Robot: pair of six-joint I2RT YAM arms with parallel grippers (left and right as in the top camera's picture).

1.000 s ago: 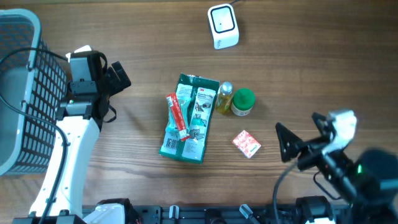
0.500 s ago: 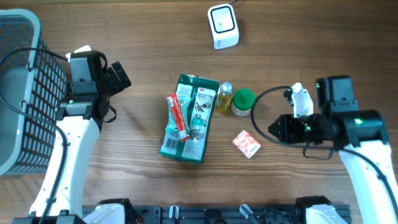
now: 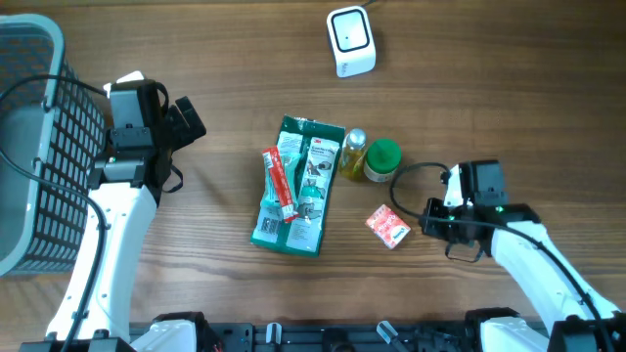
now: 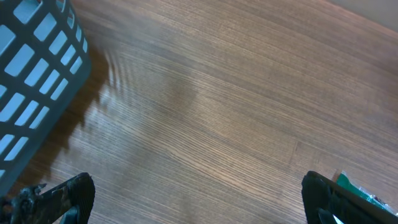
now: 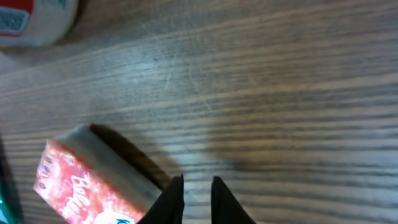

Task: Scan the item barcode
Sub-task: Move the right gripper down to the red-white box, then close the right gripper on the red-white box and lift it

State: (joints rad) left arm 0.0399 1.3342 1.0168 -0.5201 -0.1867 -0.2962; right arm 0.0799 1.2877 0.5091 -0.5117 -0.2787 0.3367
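Note:
The red box is outside the nearly closed fingers of my right gripper, so next I open them and grip the box's near side (image 3: 402,236) before I lift it to the scanner.
A small red box (image 3: 388,226) lies flat on the wooden table, right of the middle. My right gripper (image 3: 427,223) sits low just to its right, pointing at it. In the right wrist view the red box (image 5: 87,183) lies left of my right gripper (image 5: 196,190). Its jaws are drawn together with only a slim gap and nothing between them, and the left fingertip is close to the box's corner. The white barcode scanner (image 3: 350,41) stands at the far edge. My left gripper (image 3: 188,121) hovers at the left, wide open and empty (image 4: 199,202).
A green package (image 3: 298,186) with a red tube (image 3: 277,181) on it lies mid-table. A yellow bottle (image 3: 353,154) and a green-lidded jar (image 3: 381,160) stand beside it. A grey basket (image 3: 29,147) fills the left edge.
My right arm has come almost straight down to beside the red box, and its jaws have gone from wide open to nearly together. The left arm has not moved.

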